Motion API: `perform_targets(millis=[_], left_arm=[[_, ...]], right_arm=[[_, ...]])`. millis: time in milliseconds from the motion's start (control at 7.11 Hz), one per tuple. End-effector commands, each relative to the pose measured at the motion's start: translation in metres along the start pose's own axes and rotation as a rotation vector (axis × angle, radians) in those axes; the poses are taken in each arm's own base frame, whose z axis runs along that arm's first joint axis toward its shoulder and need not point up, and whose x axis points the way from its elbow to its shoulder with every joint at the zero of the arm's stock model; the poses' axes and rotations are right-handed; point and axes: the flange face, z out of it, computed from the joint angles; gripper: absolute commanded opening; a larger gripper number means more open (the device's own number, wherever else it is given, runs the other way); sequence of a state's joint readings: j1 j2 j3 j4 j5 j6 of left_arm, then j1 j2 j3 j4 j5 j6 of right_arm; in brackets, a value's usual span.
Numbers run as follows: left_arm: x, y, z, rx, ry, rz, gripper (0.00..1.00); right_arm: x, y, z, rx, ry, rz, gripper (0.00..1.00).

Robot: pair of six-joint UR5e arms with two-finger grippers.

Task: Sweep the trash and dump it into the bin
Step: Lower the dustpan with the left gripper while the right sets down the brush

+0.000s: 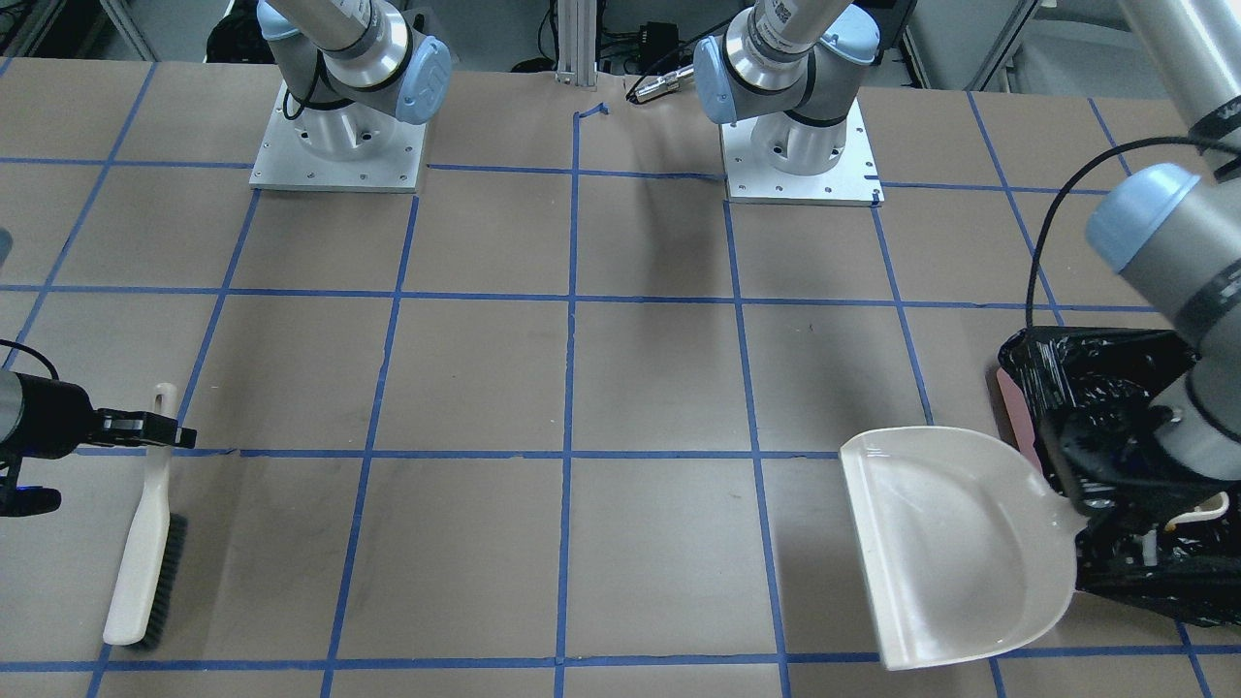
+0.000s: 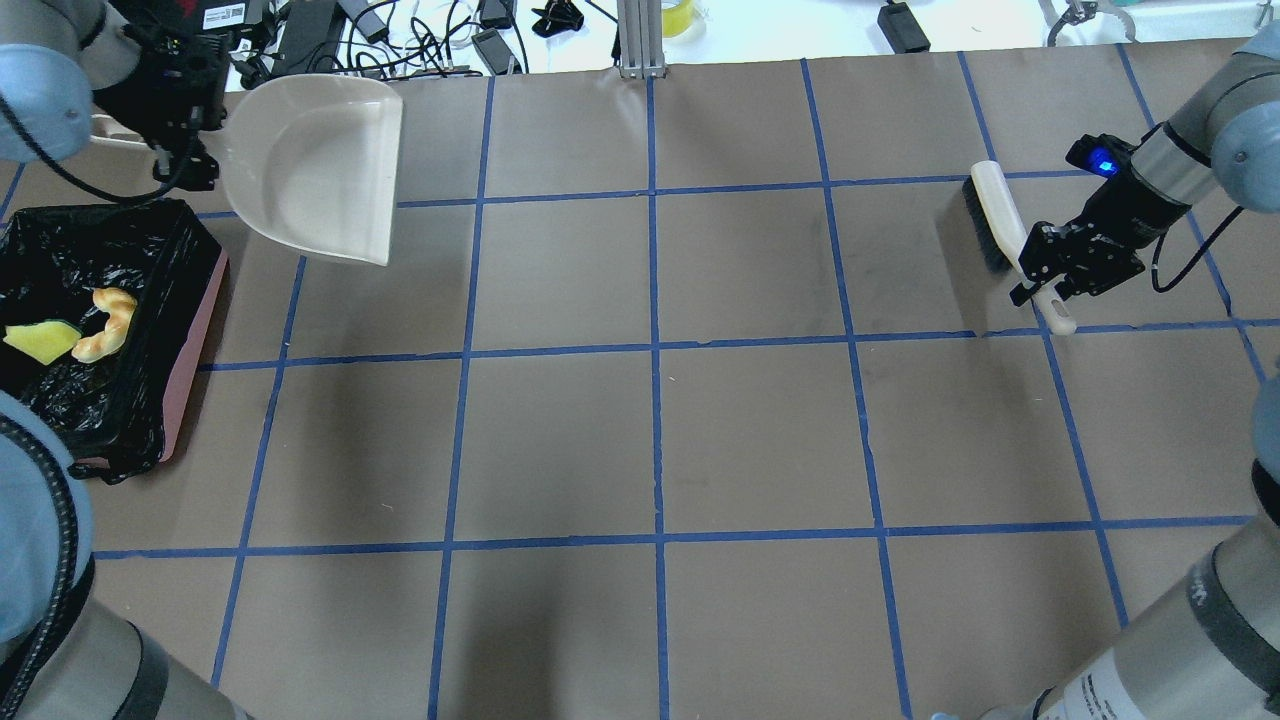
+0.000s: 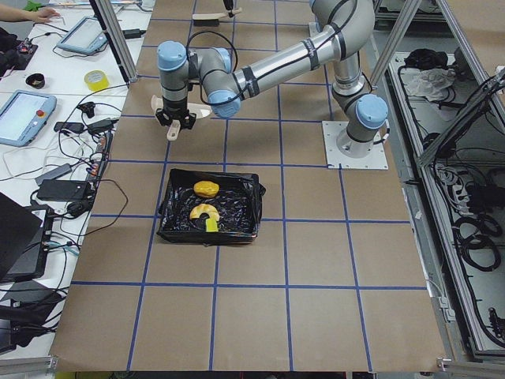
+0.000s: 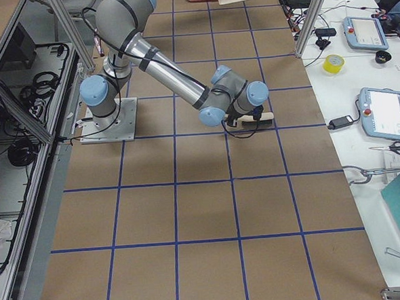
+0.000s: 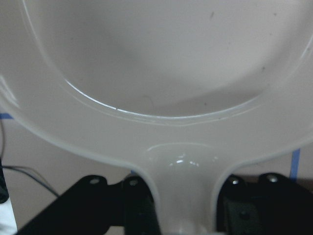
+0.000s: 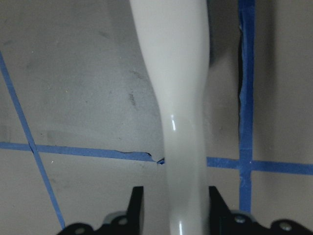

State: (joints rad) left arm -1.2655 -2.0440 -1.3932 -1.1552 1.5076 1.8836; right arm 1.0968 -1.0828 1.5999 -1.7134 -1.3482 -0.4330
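I will let go of the cream dustpan with my left gripper across the blue tape line (image 1: 784, 570) beside the bin, on the brush's side.
The trash lies in the bin (image 2: 190, 300), a pink box lined with a black bag at the table's left end. In it are a golden-brown lump (image 3: 207, 189), a pale crescent (image 2: 105, 322) and a yellow-green sponge piece (image 2: 40, 342). My left gripper (image 2: 185, 150) is shut on the handle of the cream dustpan (image 2: 310, 165), which it holds just beyond the bin. A cream brush (image 2: 995, 215) lies on the table at the right. My right gripper (image 2: 1045, 288) straddles its handle (image 6: 183, 122), and a gap shows beside one finger.
The table is brown paper with a blue tape grid (image 2: 655, 350). Both arm bases (image 1: 339, 145) stand at the robot's edge. Cables and devices (image 2: 400, 25) lie past the far edge. The bench past the far edge holds tablets and a yellow tape roll (image 4: 332, 63).
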Motion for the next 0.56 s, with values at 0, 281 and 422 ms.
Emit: perform_targets(millis=[0,281,422], left_arm=[[-0.013,-0.045,0.072,0.100,0.060,-0.010,0.00],[-0.016,-0.076,0.097,0.097,0.049,0.060,0.00],[-0.013,-0.082,0.102,0.101,0.060,0.062,0.00]], right_arm=[[0.000,0.000,-0.001,0.001,0.001,0.002,0.75],[-0.003,0.000,-0.009,0.020,0.006,0.057,0.79],[-0.003,0.000,-0.016,0.029,0.021,0.056,0.80]])
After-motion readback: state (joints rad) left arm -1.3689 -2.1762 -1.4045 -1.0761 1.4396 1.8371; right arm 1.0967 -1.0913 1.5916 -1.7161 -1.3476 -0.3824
